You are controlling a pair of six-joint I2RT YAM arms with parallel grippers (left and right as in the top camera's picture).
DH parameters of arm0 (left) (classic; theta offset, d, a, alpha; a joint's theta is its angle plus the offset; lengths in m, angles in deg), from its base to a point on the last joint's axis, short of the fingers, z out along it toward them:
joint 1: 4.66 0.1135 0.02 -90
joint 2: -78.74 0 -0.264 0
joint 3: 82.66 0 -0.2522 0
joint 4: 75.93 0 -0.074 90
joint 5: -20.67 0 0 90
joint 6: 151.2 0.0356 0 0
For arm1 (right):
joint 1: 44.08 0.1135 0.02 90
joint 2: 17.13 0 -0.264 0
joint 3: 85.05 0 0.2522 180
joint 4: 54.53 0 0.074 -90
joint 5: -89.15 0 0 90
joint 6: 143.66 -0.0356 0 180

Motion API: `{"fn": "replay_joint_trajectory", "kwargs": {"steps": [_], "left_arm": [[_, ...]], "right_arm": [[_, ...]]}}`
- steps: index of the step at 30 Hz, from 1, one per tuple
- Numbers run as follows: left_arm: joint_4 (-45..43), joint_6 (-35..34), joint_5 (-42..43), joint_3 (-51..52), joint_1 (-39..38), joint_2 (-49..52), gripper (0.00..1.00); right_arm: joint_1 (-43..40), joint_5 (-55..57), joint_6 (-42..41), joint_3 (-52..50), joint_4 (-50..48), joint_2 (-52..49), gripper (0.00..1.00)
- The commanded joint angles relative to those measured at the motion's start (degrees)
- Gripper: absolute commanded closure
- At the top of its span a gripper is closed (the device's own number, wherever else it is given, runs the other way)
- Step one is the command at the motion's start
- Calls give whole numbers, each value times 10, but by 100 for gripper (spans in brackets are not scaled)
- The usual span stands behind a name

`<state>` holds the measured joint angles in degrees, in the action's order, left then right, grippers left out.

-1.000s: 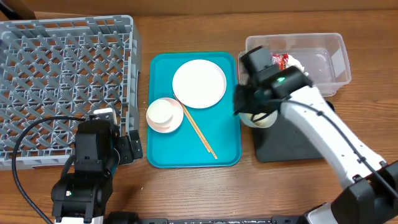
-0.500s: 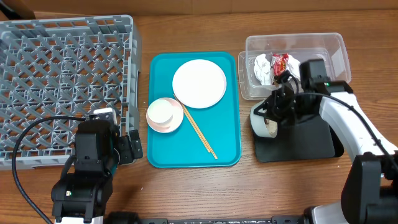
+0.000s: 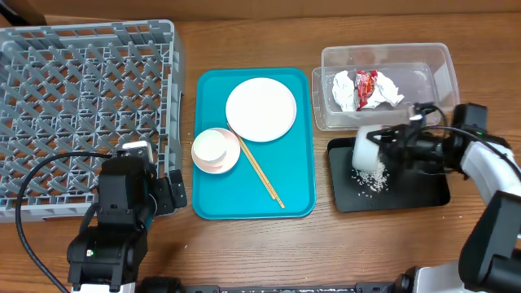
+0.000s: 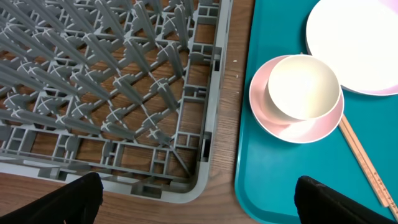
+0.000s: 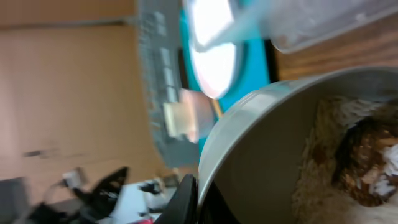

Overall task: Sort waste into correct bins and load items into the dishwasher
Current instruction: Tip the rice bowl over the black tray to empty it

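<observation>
Next, I let go of the small grey bowl with my right gripper on the white plate (image 3: 260, 107) (image 5: 213, 61) on the teal tray. The bowl is now tipped over the black tray.
My right gripper (image 3: 400, 148) is shut on the rim of the small grey bowl (image 3: 365, 148) and holds it tipped on its side over the black tray (image 3: 423, 191). White rice (image 3: 371, 180) lies spilled on that tray below the bowl. In the right wrist view the bowl (image 5: 267, 124) still holds rice and a brown lump (image 5: 367, 165), with my finger (image 5: 198, 202) on its rim. The clear tub (image 3: 435, 61) holds the white napkin (image 3: 345, 89) and red wrapper (image 3: 368, 85). My left gripper (image 4: 199, 205) is open and empty, between the grey dish rack (image 4: 106, 81) and the teal tray (image 4: 280, 180).
On the teal tray (image 3: 216, 203) are the white plate (image 3: 260, 108), the pink bowl (image 3: 228, 161) with the white cup (image 3: 210, 146) in it, and two chopsticks (image 3: 262, 172). The dish rack (image 3: 81, 106) fills the left side. The left arm (image 3: 118, 220) sits at its front right corner.
My right arm turned its gripper and moved it a little to the right, tipping the grey bowl over. Rice has fallen onto the black tray. The left arm has not moved.
</observation>
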<state>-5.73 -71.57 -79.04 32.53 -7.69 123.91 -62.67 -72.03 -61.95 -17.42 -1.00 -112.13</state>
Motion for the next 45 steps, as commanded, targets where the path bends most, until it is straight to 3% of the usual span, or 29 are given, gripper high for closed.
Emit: {"fn": "replay_joint_trajectory", "kwargs": {"steps": [1,12,23,28,31,34,38,42,45], "left_arm": [[-2,-6,-8,-14,-3,-2,0],[-2,-6,-8,-14,-3,-2,0],[-2,-5,-8,-14,-3,-2,0],[-2,-5,-8,-14,-3,-2,0],[-2,-5,-8,-14,-3,-2,0],[-2,-5,-8,-14,-3,-2,0],[-2,-5,-8,-14,-3,-2,0],[-2,-5,-8,-14,-3,-2,0],[-2,-5,-8,-14,-3,-2,0]], "right_arm": [[-34,-121,6,-2,-3,10,96],[-105,-188,-87,-2,-2,10,96],[-120,-188,-235,-2,-6,10,96],[-120,-188,-254,-2,-8,10,96],[-120,-188,-228,-2,-28,10,96],[-106,-173,-122,-2,-32,10,96],[-74,-117,-59,-2,-19,11,96],[-27,13,-19,12,11,17,96],[29,132,36,62,89,29,96]]}}
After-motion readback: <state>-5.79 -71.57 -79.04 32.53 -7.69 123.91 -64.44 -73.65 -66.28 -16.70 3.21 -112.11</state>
